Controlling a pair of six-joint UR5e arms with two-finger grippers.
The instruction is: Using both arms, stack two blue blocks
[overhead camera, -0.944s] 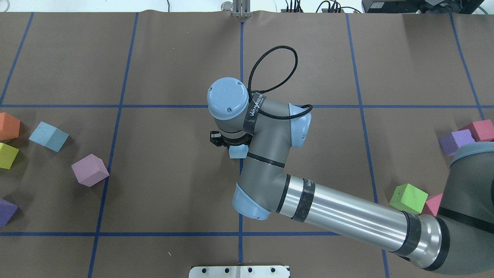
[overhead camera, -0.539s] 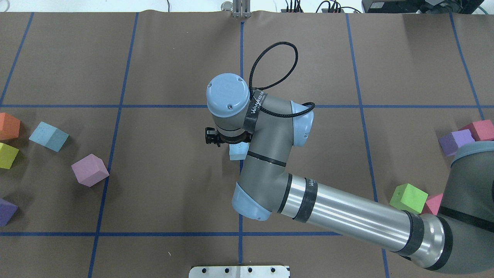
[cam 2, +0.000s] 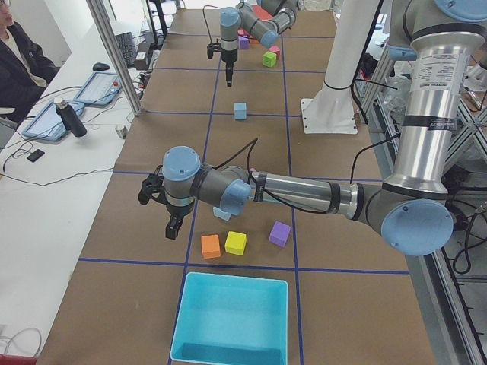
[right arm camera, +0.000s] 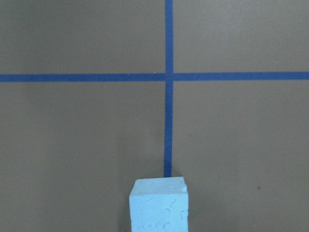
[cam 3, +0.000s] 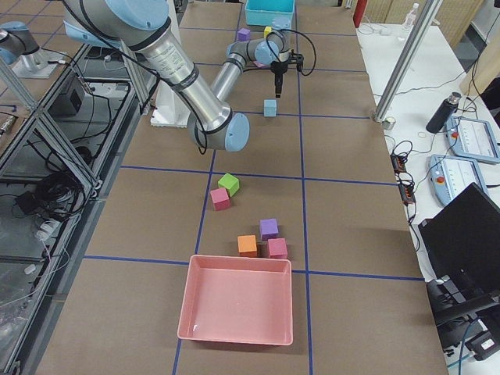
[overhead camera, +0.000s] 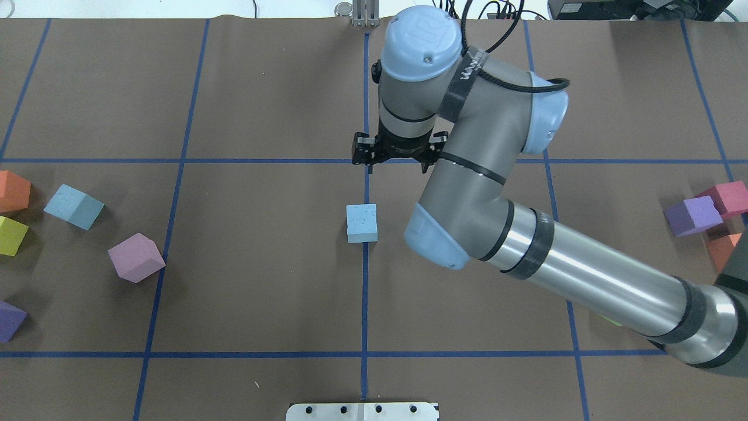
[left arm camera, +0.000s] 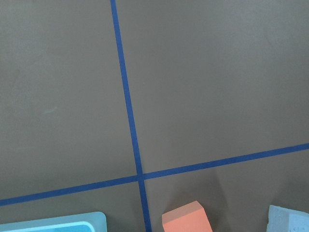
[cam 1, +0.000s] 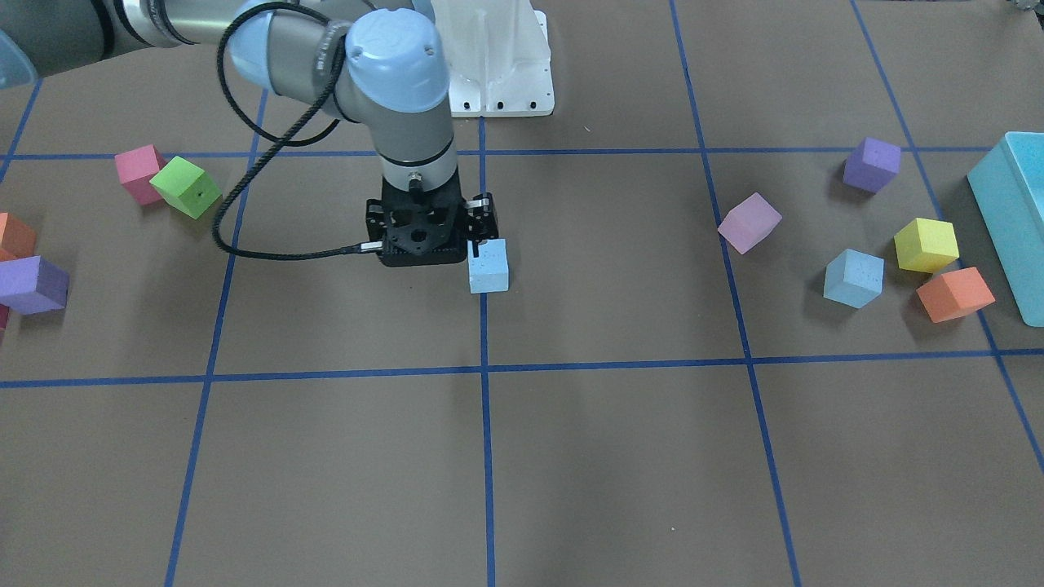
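The sides of the blue block (cam 1: 855, 275) (left arm camera: 289, 220) that lies beside the orange cube and the yellow cube should be gripped next by my left gripper as it closes on them.
One blue block (overhead camera: 362, 223) sits alone on the centre tape line; it also shows in the front view (cam 1: 488, 267) and at the bottom of the right wrist view (right arm camera: 159, 205). The second blue block (overhead camera: 73, 206) lies at the far left among other cubes (cam 1: 853, 278). My right gripper (overhead camera: 397, 166) is open and empty, raised above the table just beyond the centre block (cam 1: 416, 244). My left gripper (cam 2: 158, 211) shows only in the exterior left view, hovering near the left cube group; I cannot tell if it is open or shut.
A lilac cube (overhead camera: 135, 257), an orange cube (overhead camera: 11, 191), a yellow cube (overhead camera: 10, 235) and a purple cube (overhead camera: 9, 320) lie at the left. Purple (overhead camera: 691, 215) and pink (overhead camera: 727, 196) cubes lie at the right. A turquoise bin (cam 1: 1011, 220) and a pink tray (cam 3: 234, 301) stand at the table ends.
The right gripper has let go of the centre blue block, risen and moved toward the far side. The block stays on the tape line.
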